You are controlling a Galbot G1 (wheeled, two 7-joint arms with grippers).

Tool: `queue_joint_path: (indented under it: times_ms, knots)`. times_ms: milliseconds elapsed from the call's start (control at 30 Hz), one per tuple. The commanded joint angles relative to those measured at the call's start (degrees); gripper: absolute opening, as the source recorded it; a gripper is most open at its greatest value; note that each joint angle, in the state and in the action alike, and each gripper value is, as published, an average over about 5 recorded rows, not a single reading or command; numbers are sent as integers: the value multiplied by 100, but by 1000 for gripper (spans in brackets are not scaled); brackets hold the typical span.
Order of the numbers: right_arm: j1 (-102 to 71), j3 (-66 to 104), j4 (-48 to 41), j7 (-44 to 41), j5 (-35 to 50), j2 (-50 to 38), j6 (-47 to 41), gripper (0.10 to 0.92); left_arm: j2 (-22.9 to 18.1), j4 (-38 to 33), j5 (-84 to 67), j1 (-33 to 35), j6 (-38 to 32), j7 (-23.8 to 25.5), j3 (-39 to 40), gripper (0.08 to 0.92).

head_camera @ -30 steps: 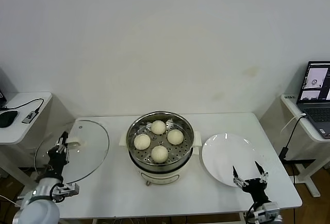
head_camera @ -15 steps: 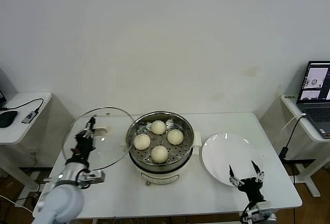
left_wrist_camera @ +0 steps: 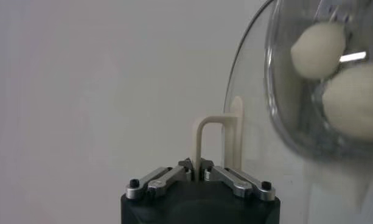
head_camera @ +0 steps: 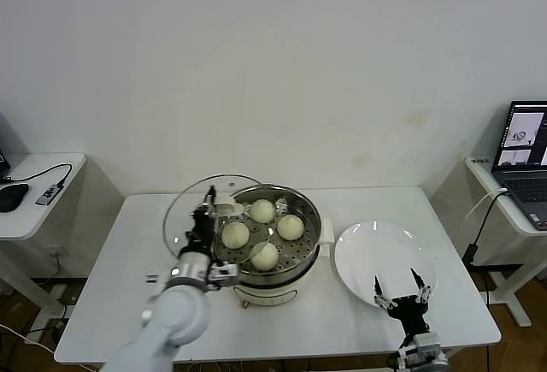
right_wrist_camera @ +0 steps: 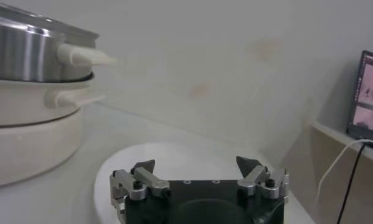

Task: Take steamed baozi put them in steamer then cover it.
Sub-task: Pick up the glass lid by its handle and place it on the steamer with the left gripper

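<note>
Next, I let go of the glass cover with my left gripper flat on the steamer's rim, centered over the baozi (head_camera: pixel 266 228) on the tray.
Several cream-white steamed baozi (head_camera: pixel 291 227) lie on the perforated tray of the shiny steamer (head_camera: pixel 313 248) at the table's middle. The clear glass cover (head_camera: pixel 182 215) hangs tilted in the air, overlapping the steamer's left rim. My left gripper (head_camera: pixel 208 207) is shut on the cover's cream handle (left_wrist_camera: pixel 210 135). In the left wrist view the gripper (left_wrist_camera: pixel 197 164) pinches one leg of that handle, and two baozi (left_wrist_camera: pixel 318 50) show through the glass. My right gripper (head_camera: pixel 396 292) stands open over the near edge of the white plate, with nothing between its fingers (right_wrist_camera: pixel 143 166).
A white plate (head_camera: pixel 376 252) lies right of the steamer and holds nothing. A side table with a laptop (head_camera: pixel 523 154) stands at the far right. Another side table (head_camera: pixel 43 197) with cables is at the far left. The steamer's side handle (right_wrist_camera: pixel 83 56) sticks out toward the plate.
My left gripper has carried the cover from the table's left edge rightward to the steamer's left rim. The right gripper has drifted slightly left, still open.
</note>
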Motion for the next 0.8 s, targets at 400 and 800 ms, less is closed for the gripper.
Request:
queue_joint_path:
  times_ms: [400, 800]
  knots:
    - [93, -5, -164, 0, -5, 50, 58, 823, -1261, 894, 1078, -663, 310, 621, 885, 148]
    - [77, -20, -165, 1, -1, 54, 70, 823, -1251, 766, 1251, -470, 248, 636, 870, 148]
